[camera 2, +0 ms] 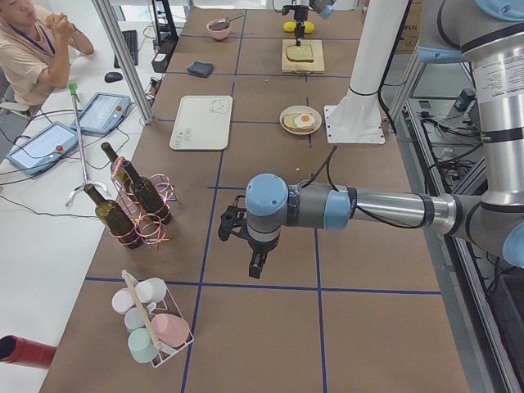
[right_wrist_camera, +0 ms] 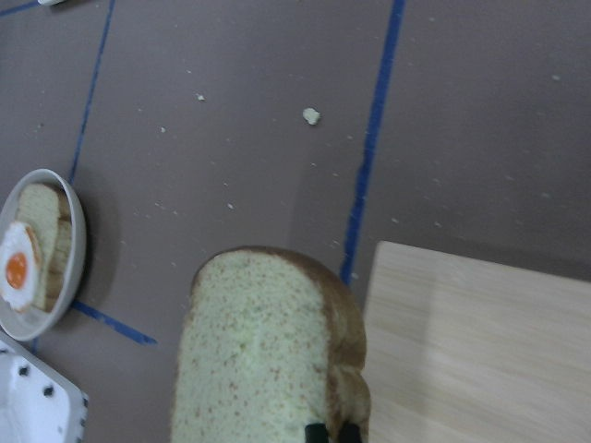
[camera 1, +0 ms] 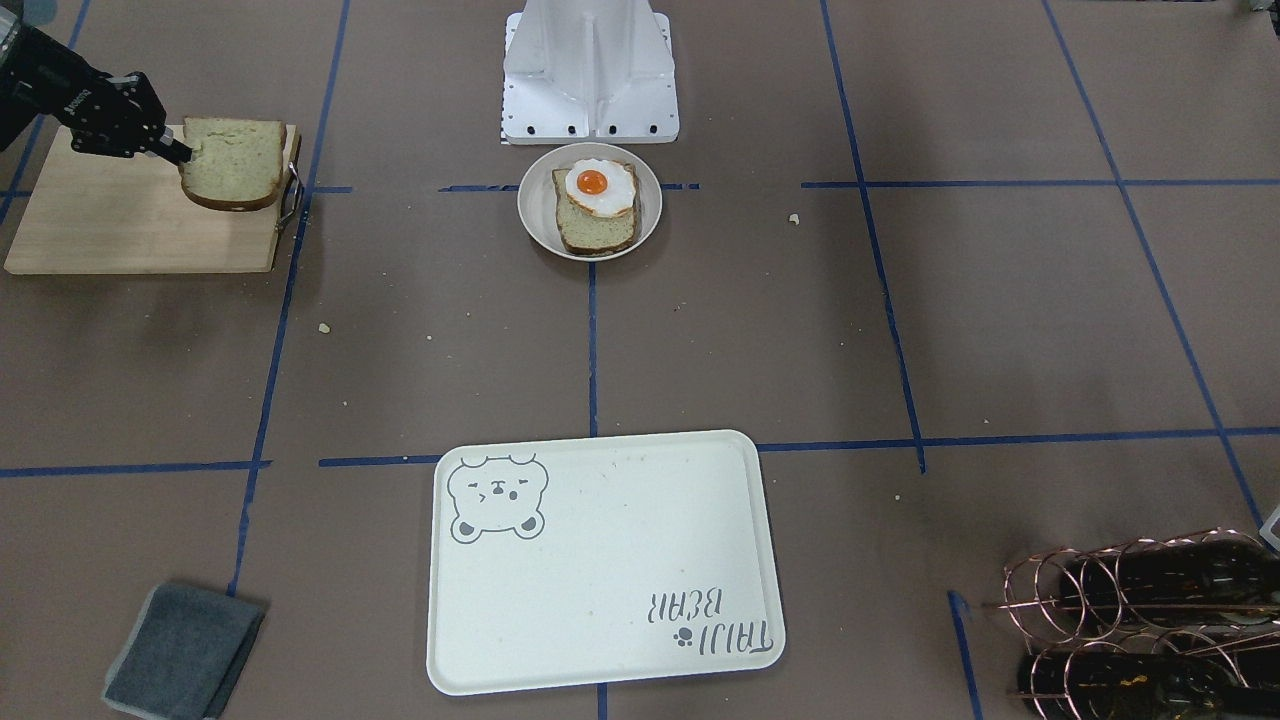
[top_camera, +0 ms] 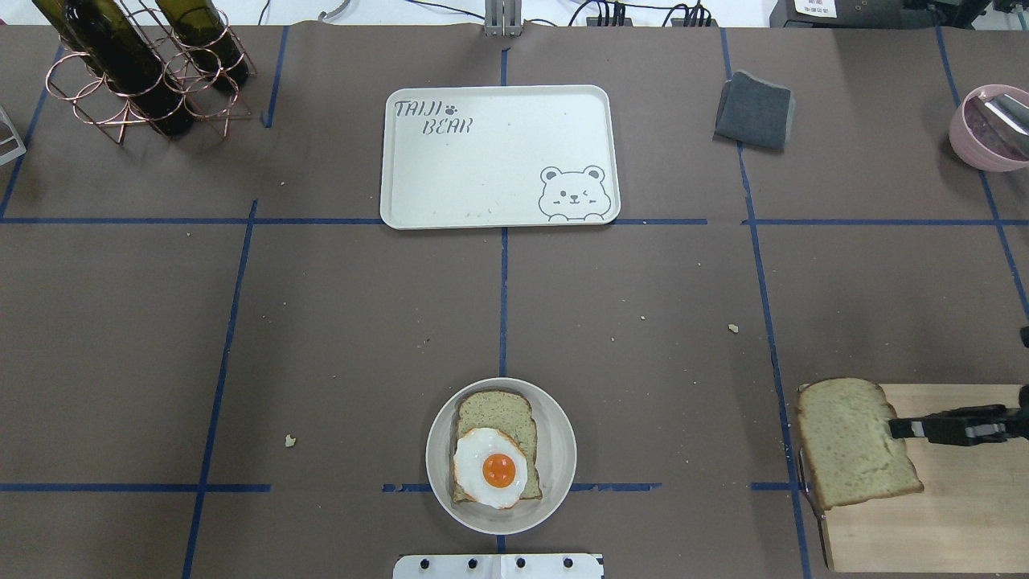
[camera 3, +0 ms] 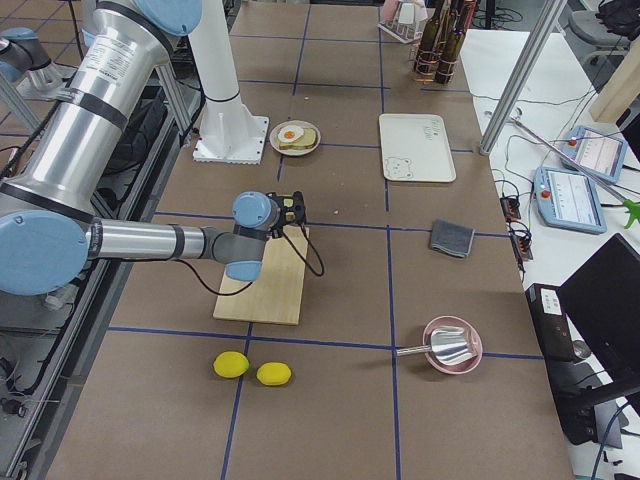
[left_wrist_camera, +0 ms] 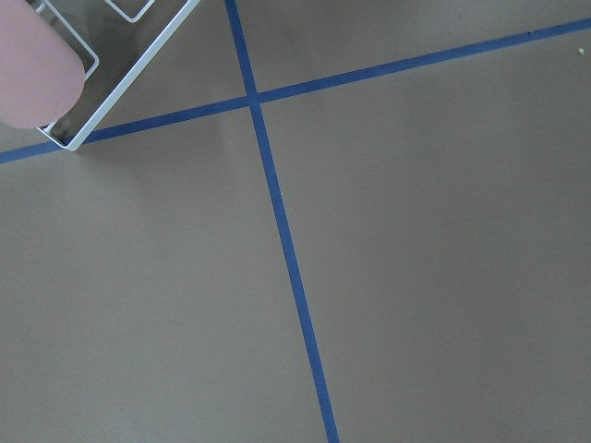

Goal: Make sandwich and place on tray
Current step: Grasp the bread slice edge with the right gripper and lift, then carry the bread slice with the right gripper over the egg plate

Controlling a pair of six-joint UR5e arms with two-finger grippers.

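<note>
I should use my right gripper to set the bread slice, now held slightly above the cutting board's handle, down on top of the fried egg point(camera 1: 602, 191) point(right_wrist_camera: 22, 268) in the small round dish.
My right gripper point(top_camera: 902, 426) is shut on the edge of one bread slice point(top_camera: 854, 444) and holds it slightly above the handle end of the wooden cutting board point(top_camera: 932, 498). The wrist view shows the same slice point(right_wrist_camera: 268, 355) close up, with my fingertips point(right_wrist_camera: 319, 431) at the bottom edge. The other bread slice point(top_camera: 505, 408) lies in a small round dish point(top_camera: 555, 426) near the robot base, with the fried egg point(top_camera: 490, 468) on top. The cream bear tray point(top_camera: 498, 157) sits empty at the far middle. My left gripper point(camera 2: 255, 266) hangs over bare table far to the left; it is wide open.
A copper rack with wine bottles point(top_camera: 137, 72) stands far left. A folded grey cloth point(top_camera: 754, 110) and a pink bowl point(top_camera: 987, 129) are far right. A wire rack of cups point(camera 2: 151, 327) is near the left gripper. Two yellow lemons point(camera 3: 250, 368) lie beyond the board.
</note>
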